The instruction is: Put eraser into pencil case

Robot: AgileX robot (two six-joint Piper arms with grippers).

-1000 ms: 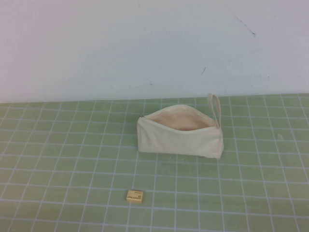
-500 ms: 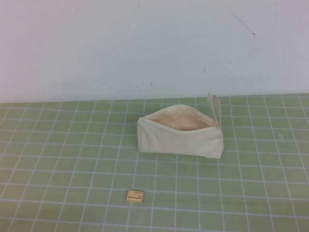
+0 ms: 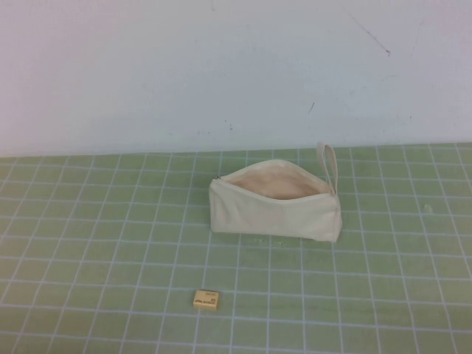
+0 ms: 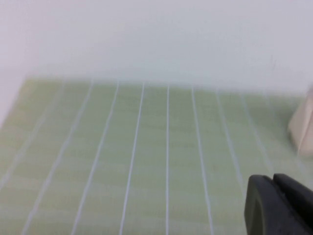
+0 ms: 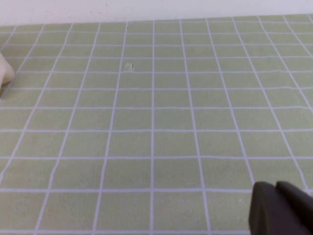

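The eraser's middle (image 3: 206, 299) is on the mat in front of the pencil case. My left gripper needs to go there next and close on it.
The eraser (image 3: 206, 299), a tiny tan-yellow block with dark print, lies on the green grid mat near the front, left of centre. The pencil case (image 3: 274, 209), a cream-white pouch, stands behind it with its zip open, beige lining showing, and a loop strap (image 3: 328, 164) at its right end. Neither arm shows in the high view. My left gripper (image 4: 274, 182) is shut and empty above the mat, with an edge of the pencil case (image 4: 303, 128) nearby. My right gripper (image 5: 277, 188) is shut and empty above the mat, with a corner of the pencil case (image 5: 5, 73) far off.
The green grid mat (image 3: 110, 243) covers the table up to a white wall (image 3: 221, 74) at the back. A small speck (image 5: 129, 66) lies on the mat in the right wrist view.
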